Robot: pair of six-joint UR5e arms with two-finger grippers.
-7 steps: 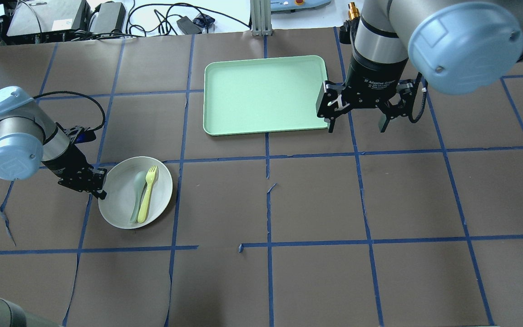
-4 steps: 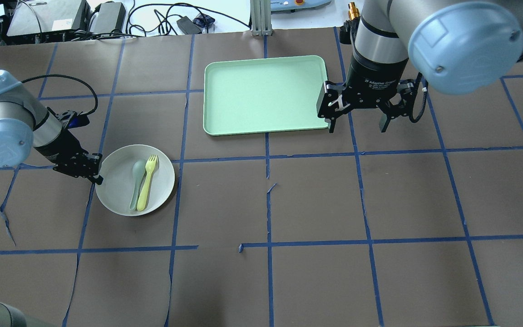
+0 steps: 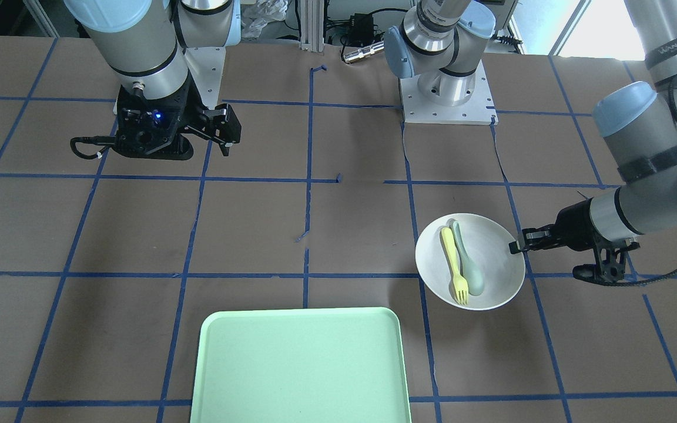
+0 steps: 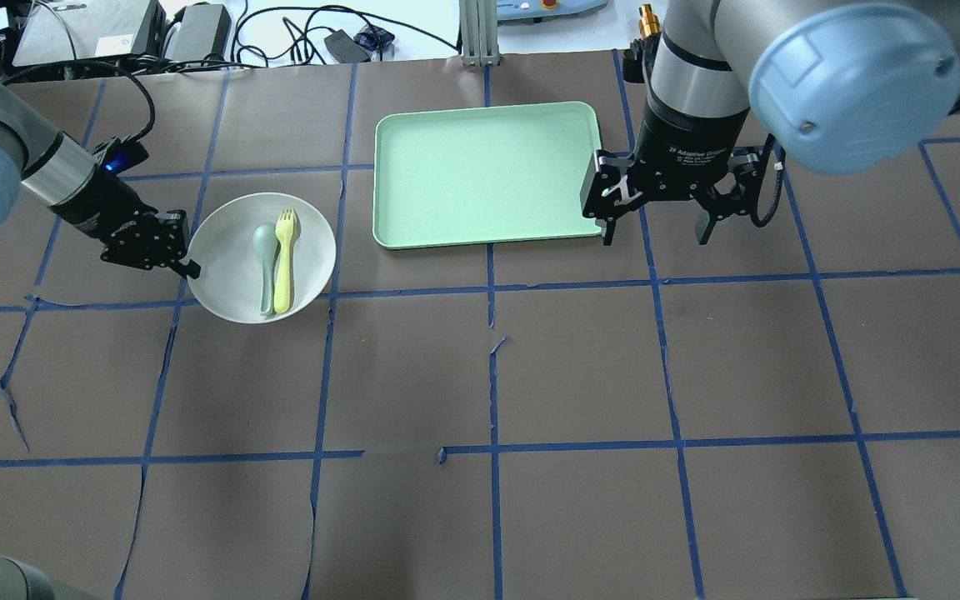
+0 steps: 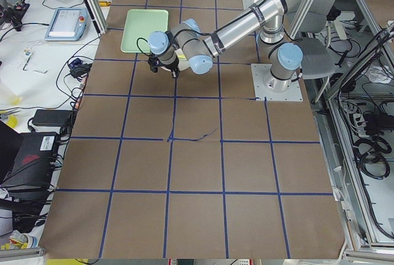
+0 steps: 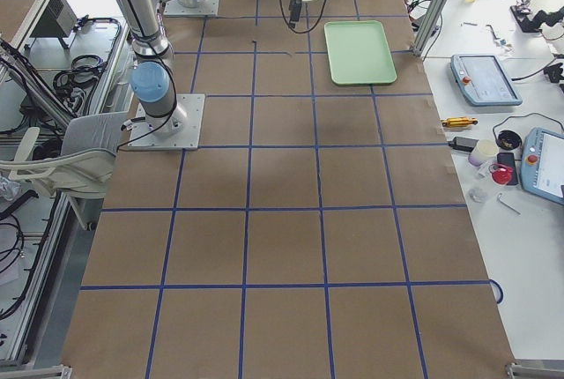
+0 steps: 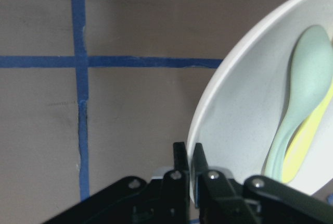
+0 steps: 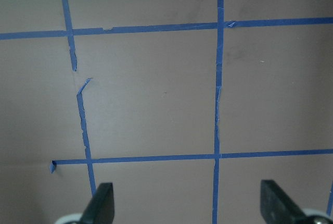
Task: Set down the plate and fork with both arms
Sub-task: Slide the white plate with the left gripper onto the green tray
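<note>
My left gripper has the off-white plate, now held above the table beside the tray. It will let go of the plate on the light-green tray, midway (image 3: 307,368) along the tray's near edge.
The off-white plate (image 4: 226,265) is held above the table, left of the tray, with the pale-yellow fork (image 4: 284,262) and a grey-green spoon (image 4: 265,267) lying in it. My left gripper (image 4: 191,267) is shut on the plate's left rim; the left wrist view shows the fingers pinching the rim (image 7: 193,151). In the front-facing view the plate (image 3: 494,247) and fork (image 3: 452,264) show at right, with the left gripper (image 3: 513,247) at the rim. My right gripper (image 4: 655,232) hangs open and empty just right of the tray; it also shows in the front-facing view (image 3: 221,138).
The light-green tray (image 4: 484,175) lies at the table's far centre, also in the front-facing view (image 3: 300,367). The brown table has blue tape lines. Cables and boxes lie beyond the far edge.
My left arm has carried the plate with fork and spoon away from the near left toward the far side and slightly right, closer to the tray. The right arm has not moved.
</note>
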